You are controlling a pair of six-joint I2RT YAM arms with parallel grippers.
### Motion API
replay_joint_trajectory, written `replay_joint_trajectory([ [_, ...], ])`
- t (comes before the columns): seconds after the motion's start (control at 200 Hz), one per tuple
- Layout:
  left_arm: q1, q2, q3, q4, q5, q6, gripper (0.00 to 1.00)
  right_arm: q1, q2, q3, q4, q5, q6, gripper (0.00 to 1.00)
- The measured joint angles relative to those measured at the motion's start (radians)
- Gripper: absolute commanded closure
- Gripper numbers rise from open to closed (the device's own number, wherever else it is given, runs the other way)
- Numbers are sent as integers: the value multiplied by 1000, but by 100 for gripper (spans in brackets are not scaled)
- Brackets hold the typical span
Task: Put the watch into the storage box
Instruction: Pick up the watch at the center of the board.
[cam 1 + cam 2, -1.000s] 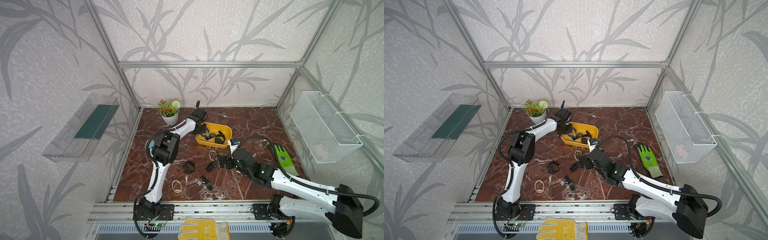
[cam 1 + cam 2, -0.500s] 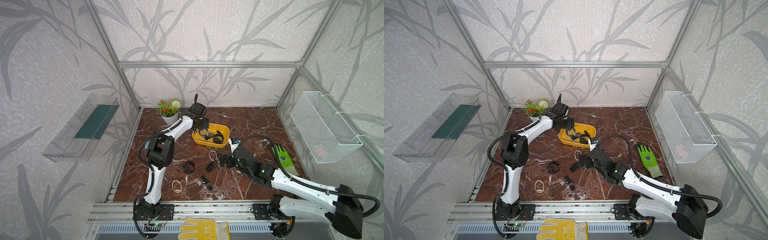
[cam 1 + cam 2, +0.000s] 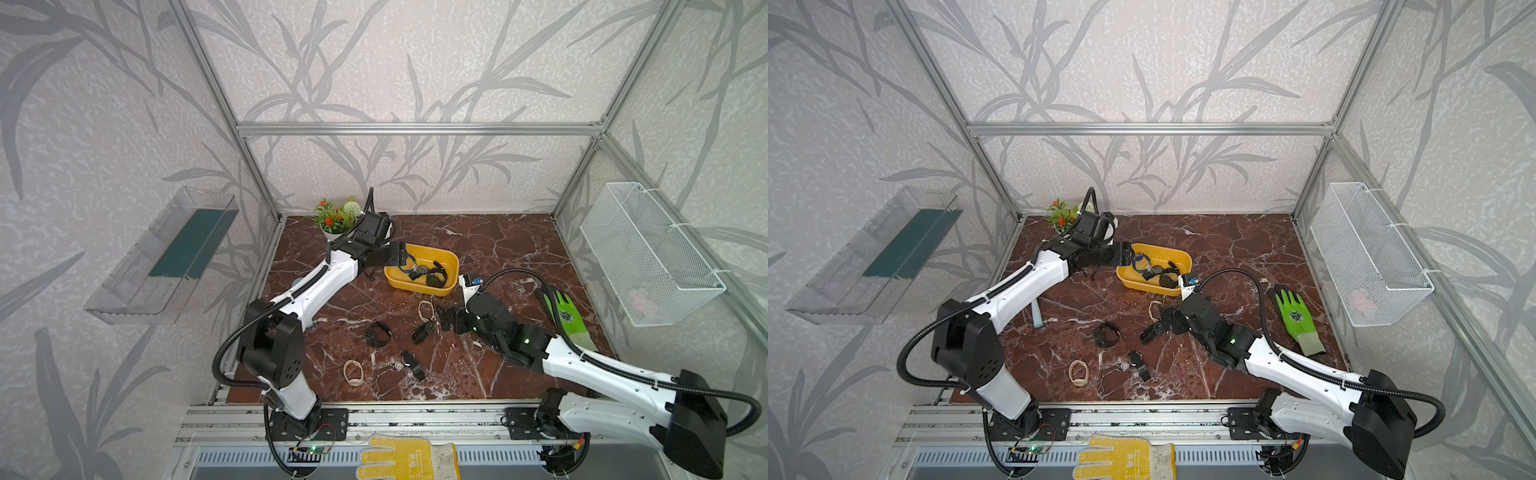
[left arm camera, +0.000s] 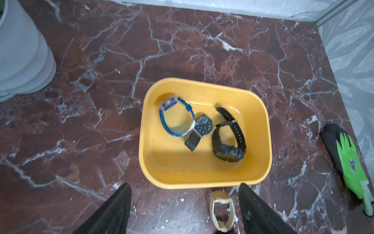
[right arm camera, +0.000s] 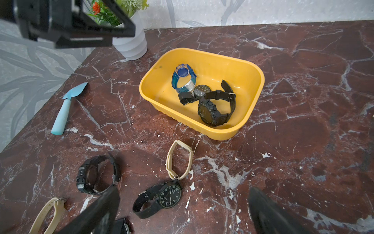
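Observation:
Next, my left gripper closes on the strap of the cream watch [image 3: 421,310] [image 4: 212,210] closest to the yellow storage box, on the watch's side away from my right gripper.
The yellow storage box [image 3: 449,266] [image 3: 1183,259] stands at the back middle of the marble table and holds a blue watch [image 4: 176,116], a flat black watch [image 4: 202,125] and a chunky black watch [image 4: 228,141]. My left gripper [image 3: 400,254] [image 4: 183,185] hovers open and empty at the box's left end. My right gripper [image 3: 441,319] [image 5: 184,190] is open low over the table in front of the box. A black round-faced watch [image 5: 159,199] [image 3: 423,331] lies just ahead of its fingers, touching a cream watch [image 5: 179,160].
Loose on the table are another chunky black watch [image 3: 378,334], a cream watch [image 3: 353,372] and a small black watch [image 3: 413,365]. A flower pot [image 3: 334,220], a teal trowel [image 5: 64,105], a green glove [image 3: 565,316], a wire basket [image 3: 648,257] and a clear tray [image 3: 166,253] surround the area.
My left gripper has opened and drawn back from over the box toward its left end. The right arm has hardly moved.

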Motion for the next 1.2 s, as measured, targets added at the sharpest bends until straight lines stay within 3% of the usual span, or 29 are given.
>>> replay_joint_trajectory([
  [0.215,-16,-147,-215,40,51,-1,20,-4,25,2,18,-20,-6,1],
  [0.49,-87,-202,-425,82,112,-8,22,-4,48,5,20,-45,-6,1],
  [0.79,-232,-135,-423,140,103,-23,34,-4,55,5,18,-56,-2,1],
  [1.2,-253,58,-316,188,89,-36,51,-5,-19,3,8,-37,11,1],
])
